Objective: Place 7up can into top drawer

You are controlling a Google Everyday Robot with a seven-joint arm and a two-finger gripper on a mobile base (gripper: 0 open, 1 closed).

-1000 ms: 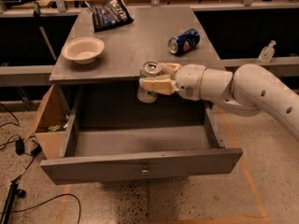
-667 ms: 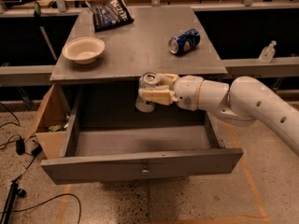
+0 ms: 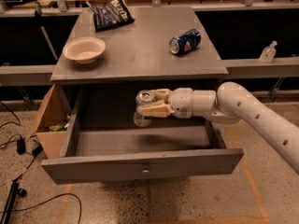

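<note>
Next, my gripper puts the 7up can down on the back half of the drawer's bottom (image 3: 136, 134), roughly behind the knob.
The 7up can (image 3: 142, 113), silver with a silver top, is upright in my gripper (image 3: 150, 104), which is shut on it. The white arm reaches in from the right. The can hangs just above the floor of the open top drawer (image 3: 140, 164), near the drawer's back and a little left of its middle. The drawer is pulled fully out, grey, with a small round knob (image 3: 145, 171) at the centre of its front panel. The can's lower part is dim in the shadow under the table top.
On the grey table top (image 3: 140, 55) lie a blue can (image 3: 184, 41) on its side, a white bowl (image 3: 84, 49) and a dark chip bag (image 3: 110, 16). A cardboard box (image 3: 49, 125) stands left of the drawer. Cables lie on the floor at left.
My gripper has moved down and a little left with the can, from table-edge height into the open drawer space. The drawer and table items have not moved.
</note>
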